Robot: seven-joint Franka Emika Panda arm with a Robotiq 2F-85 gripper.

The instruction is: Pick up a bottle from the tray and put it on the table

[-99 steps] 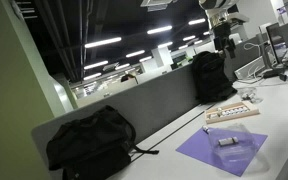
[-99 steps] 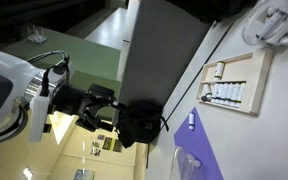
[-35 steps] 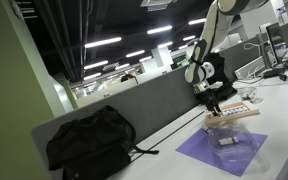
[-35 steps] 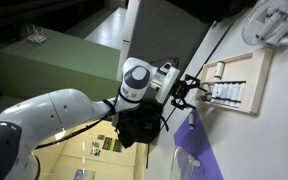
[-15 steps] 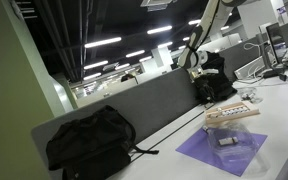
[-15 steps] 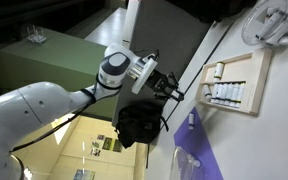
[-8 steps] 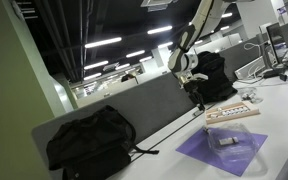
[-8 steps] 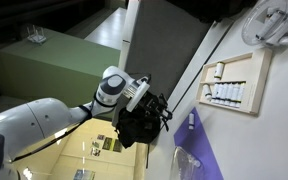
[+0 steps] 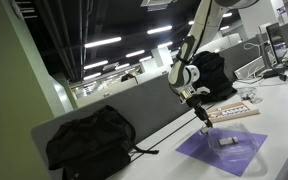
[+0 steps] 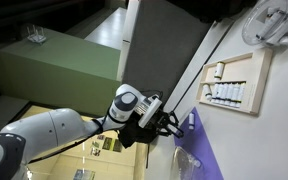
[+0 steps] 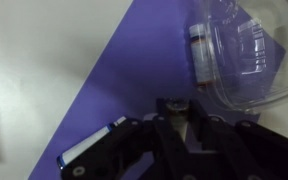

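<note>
Next, I set the small pale bottle, now low over the mat's far corner, down with my gripper on the purple mat [image 9: 224, 131] [image 11: 175, 68] next to the clear plastic shell's vial.
My gripper [image 11: 174, 112] is shut on a tiny pale bottle [image 11: 174, 102] with a dark cap, which shows between the fingers in the wrist view. It hangs low over the far corner of the purple mat [image 11: 134, 80], by the white table [image 11: 39, 60]. In both exterior views the gripper [image 9: 201, 113] [image 10: 180, 125] is close to the tan tray [image 9: 232, 113] [image 10: 230, 84], which holds a row of small bottles.
A clear plastic shell [image 11: 244, 50] with a small vial inside lies on the mat [image 9: 224, 150]. A blue and white object [image 11: 89, 150] lies at the mat's edge. Black backpacks [image 9: 89, 140] [image 9: 212, 75] lean on the grey partition [image 9: 154, 105].
The arm has swung away from the tray and come down toward the mat's corner. The gripper was open by the tray, then shut on the bottle there and has stayed shut since.
</note>
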